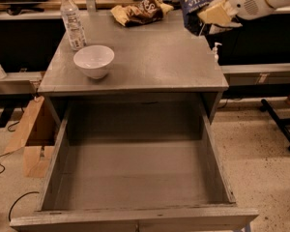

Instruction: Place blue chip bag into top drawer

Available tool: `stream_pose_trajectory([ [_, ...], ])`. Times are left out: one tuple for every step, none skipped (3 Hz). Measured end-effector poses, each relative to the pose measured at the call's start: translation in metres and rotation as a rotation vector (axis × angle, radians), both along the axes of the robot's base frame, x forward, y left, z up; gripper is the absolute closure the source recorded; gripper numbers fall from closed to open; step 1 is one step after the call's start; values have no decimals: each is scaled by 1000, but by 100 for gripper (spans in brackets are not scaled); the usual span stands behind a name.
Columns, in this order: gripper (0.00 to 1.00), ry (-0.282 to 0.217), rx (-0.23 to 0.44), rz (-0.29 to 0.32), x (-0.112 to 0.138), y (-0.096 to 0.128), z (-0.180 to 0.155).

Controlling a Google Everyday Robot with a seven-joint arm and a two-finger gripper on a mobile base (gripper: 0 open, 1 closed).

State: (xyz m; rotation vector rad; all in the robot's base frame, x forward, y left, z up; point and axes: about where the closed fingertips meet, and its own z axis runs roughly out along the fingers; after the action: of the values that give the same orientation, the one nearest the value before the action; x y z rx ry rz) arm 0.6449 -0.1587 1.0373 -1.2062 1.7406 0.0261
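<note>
Next, I let go of the blue chip bag halfway across the top drawer's bare bottom (150, 171), nearer to the drawer's front panel.
The blue chip bag (195, 6), dark navy with white lettering, hangs in the air above the table's back right corner. My gripper (213, 14) is shut on the bag's right side and holds it clear of the tabletop. The white arm reaches in from the upper right. The top drawer (135, 178) is pulled fully open below the front of the table, a wide grey wooden box with a bare flat bottom.
On the grey table (150, 62) stand a white bowl (94, 60) and a clear water bottle (72, 21) at the left. A brown and yellow snack bag (141, 9) lies at the back. A cardboard box (34, 139) sits on the floor left of the drawer.
</note>
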Motion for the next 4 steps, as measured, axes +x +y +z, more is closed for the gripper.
stream_pose_trajectory([
  [100, 70, -41, 125, -93, -2, -49],
  [100, 78, -35, 131, -101, -1, -55],
  [100, 86, -9, 150, -130, 1, -75],
  [100, 111, 34, 201, -172, 15, -117],
])
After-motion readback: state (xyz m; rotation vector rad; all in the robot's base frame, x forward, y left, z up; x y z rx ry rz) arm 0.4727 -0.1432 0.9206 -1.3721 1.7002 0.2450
